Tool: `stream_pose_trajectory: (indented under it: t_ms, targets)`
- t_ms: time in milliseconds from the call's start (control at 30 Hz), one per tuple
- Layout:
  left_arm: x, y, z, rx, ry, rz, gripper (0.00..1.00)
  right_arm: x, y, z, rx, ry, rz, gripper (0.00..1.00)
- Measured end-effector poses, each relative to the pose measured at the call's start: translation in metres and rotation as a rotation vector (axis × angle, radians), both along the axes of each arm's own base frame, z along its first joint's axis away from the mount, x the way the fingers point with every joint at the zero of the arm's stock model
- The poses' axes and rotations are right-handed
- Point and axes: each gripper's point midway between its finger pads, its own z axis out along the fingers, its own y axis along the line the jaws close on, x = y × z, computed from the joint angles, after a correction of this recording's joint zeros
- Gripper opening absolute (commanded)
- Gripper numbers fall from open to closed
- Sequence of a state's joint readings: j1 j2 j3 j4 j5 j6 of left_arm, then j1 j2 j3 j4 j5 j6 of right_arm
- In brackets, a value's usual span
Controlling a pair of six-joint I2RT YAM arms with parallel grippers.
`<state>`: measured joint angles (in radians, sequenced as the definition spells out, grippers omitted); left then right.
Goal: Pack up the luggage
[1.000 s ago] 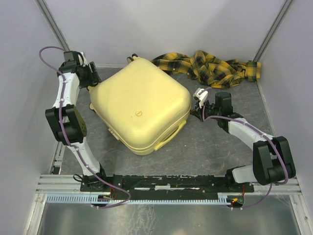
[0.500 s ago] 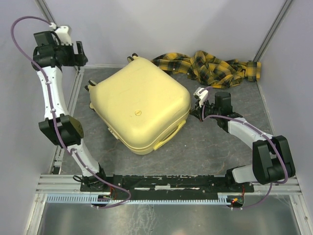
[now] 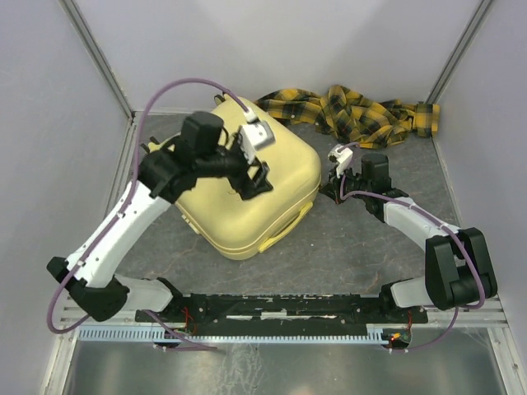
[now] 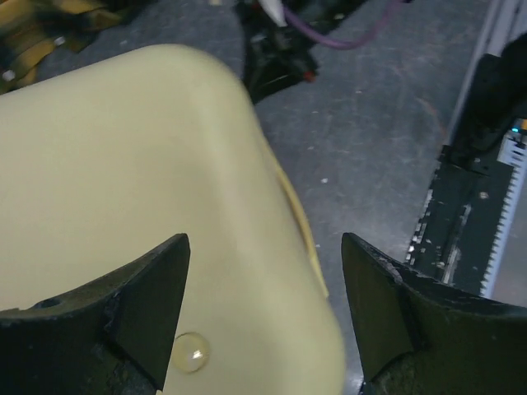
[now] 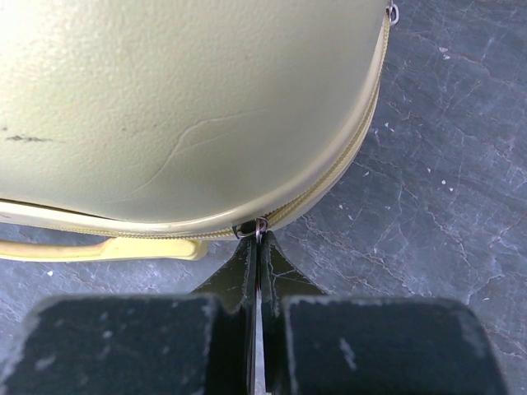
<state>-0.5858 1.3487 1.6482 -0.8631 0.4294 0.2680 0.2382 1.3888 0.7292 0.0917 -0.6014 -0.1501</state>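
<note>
Next, my left gripper is to move to the yellow handle (image 3: 284, 234) (image 4: 310, 240) on the near side of the suitcase and close there, around the middle part of the handle.
The luggage (image 3: 222, 216) is a pale-yellow hard-shell suitcase lying shut on the grey table, its yellow handle (image 3: 286, 225) on the near right side. My left gripper (image 3: 257, 183) is open and empty, hovering over the lid's right part. In the left wrist view the lid (image 4: 123, 164) fills the space under the gripper (image 4: 263, 239). My right gripper (image 3: 326, 191) is at the suitcase's right corner. In the right wrist view it (image 5: 259, 243) is shut on the metal zipper pull (image 5: 260, 225), with the shell (image 5: 181, 99) just beyond it.
A yellow-and-black plaid cloth (image 3: 354, 111) lies crumpled at the back right of the table. Grey walls close in the left, back and right sides. The arms' black mounting rail (image 3: 280, 306) runs along the near edge.
My left arm has swung from the far left corner across to above the suitcase lid. The right gripper and the suitcase have stayed in place.
</note>
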Motion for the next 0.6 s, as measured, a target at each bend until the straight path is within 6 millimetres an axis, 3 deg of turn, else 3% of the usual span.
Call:
stream_pose_trajectory:
  t_ms: [133, 300, 367, 433, 600]
  targets:
    - [-0.050, -0.043, -0.014, 0.000, 0.006, -0.118, 0.76, 0.000, 0.000, 0.000, 0.015, 0.019, -0.017, 0.02]
    - [-0.089, -0.072, -0.096, 0.132, 0.074, -0.132, 0.78, 0.000, 0.001, 0.000, 0.026, 0.033, -0.031, 0.02]
    - [-0.104, -0.080, -0.124, 0.202, 0.072, -0.142, 0.83, 0.000, 0.001, -0.001, 0.028, 0.032, -0.033, 0.02]
    - [-0.112, -0.089, -0.141, 0.253, 0.043, -0.141, 0.86, 0.000, 0.001, -0.001, 0.030, 0.030, -0.034, 0.02]
    - [-0.112, -0.113, -0.160, 0.306, -0.052, -0.078, 0.92, 0.000, 0.001, -0.001, 0.034, 0.030, -0.037, 0.02]
